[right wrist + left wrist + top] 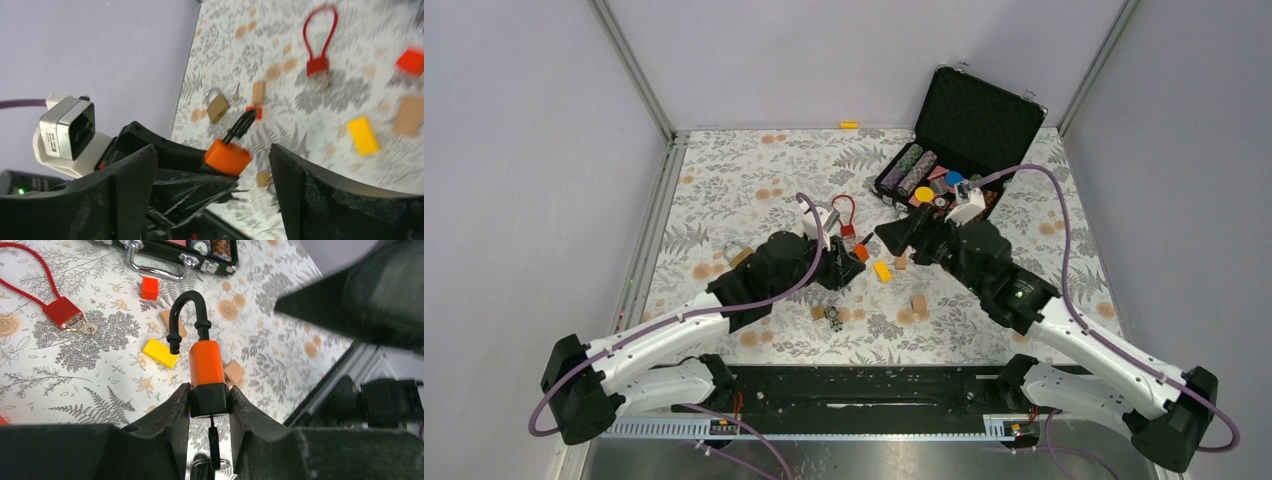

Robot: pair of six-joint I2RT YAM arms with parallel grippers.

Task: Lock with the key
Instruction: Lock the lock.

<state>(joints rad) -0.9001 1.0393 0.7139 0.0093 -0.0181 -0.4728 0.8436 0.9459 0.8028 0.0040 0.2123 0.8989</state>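
Observation:
The loose end of the shackle hangs next to the padlock's body, so the robot's right gripper should pinch the shackle's bend [191, 296] and seat the shackle before it goes to the key.
An orange padlock [206, 362] with a black base is clamped between my left gripper's [209, 392] fingers. Its black shackle [186, 315] stands open, the free end swung aside of the body. A black key [213, 440] on a ring hangs from the lock's underside between the fingers. In the top view the left gripper [849, 265] holds the padlock [861, 253] mid-table. My right gripper [892, 236] is open and empty, just right of it. In the right wrist view the padlock [227, 156] sits between the right gripper's [212, 150] spread fingers, not touched.
A red cable lock [844, 215] and a brass padlock [739, 253] lie behind and left of the left gripper. A yellow block [882, 270], wooden blocks [917, 303] and a small lock with keys [834, 317] lie nearby. An open black case [969, 130] stands at the back right.

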